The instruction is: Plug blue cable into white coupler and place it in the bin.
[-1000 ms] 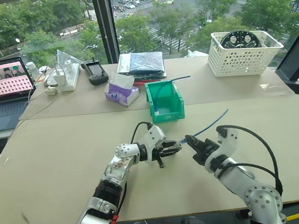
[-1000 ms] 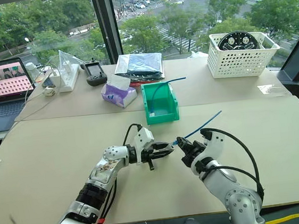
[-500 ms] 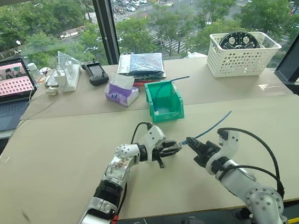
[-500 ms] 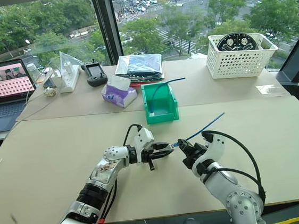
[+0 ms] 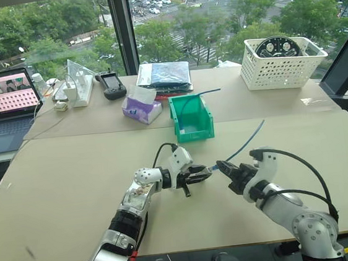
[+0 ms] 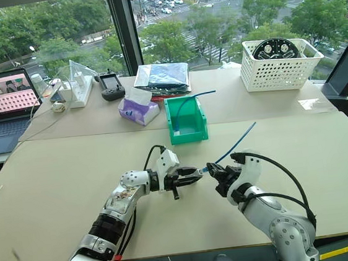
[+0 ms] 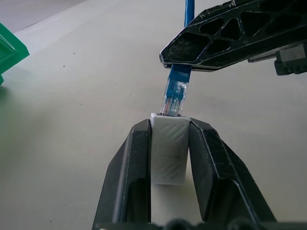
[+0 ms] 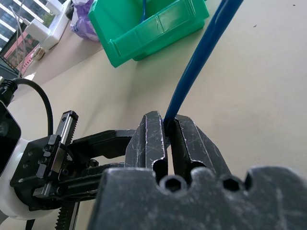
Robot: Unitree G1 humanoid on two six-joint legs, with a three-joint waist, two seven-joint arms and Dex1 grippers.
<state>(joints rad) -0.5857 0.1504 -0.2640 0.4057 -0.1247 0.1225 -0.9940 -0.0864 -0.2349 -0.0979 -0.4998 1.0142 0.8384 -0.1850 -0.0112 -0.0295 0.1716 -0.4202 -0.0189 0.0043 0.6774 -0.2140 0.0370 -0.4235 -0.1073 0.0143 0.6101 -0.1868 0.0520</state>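
Note:
The blue cable with its coupler, now held just above the table, will be let go by my right gripper inside the green bin (image 5: 193, 114) (image 8: 152, 9), where it will lie beside the other blue cable.
My left gripper (image 5: 203, 174) is shut on the white coupler (image 7: 168, 153), a small ribbed block clamped between its two black fingers (image 7: 129, 167) just above the table. My right gripper (image 5: 223, 168) faces it from the right, shut on the blue cable (image 5: 246, 140) just behind its clear plug (image 7: 175, 93). The plug's tip sits at the coupler's opening; how deep it goes I cannot tell. The cable's free end rises to the right behind the right gripper. The green bin (image 5: 193, 133) stands beyond both grippers, mid-table, with its front lip toward me.
Another blue cable (image 5: 204, 93) sticks out of the bin's back. Behind it lie a purple tissue pack (image 5: 141, 108), a plastic bag (image 5: 165, 74), a black handset (image 5: 112, 84) and a power strip (image 5: 82, 89). A white lattice basket (image 5: 282, 62) stands far right, a laptop (image 5: 3, 102) far left.
My right gripper has rolled a little about its own line, and the cable's free end has tipped slightly upward. The left gripper and coupler have stayed still.

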